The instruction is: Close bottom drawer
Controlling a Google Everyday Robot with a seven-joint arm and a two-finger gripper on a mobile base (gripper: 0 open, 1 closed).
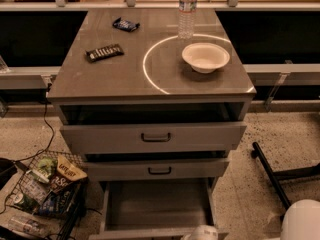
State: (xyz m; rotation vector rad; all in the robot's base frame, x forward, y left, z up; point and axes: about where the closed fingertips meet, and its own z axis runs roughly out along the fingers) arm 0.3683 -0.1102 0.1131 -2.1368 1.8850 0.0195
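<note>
Next, my gripper lets go of the bottom drawer with its front directly beneath the middle drawer (157,195) of the grey cabinet.
The bottom drawer (157,204) is pulled far out of the grey cabinet, with its long grey tray open to view and empty. Its low front (145,233) lies at the picture's bottom edge, and its handle is out of view. A white rounded part of my gripper (200,232) shows at the bottom edge, at the drawer's front and right of its middle. The white arm (300,221) is at the bottom right. The middle drawer (157,170) and the top drawer (155,136) above it each stand a little way out.
On the cabinet top (100,79) are a white bowl (205,57), a water bottle (187,11), a dark snack bar (104,52) and a small packet (125,24). A wire basket of snacks (47,189) stands on the floor at the left. A black chair leg (270,174) lies at the right.
</note>
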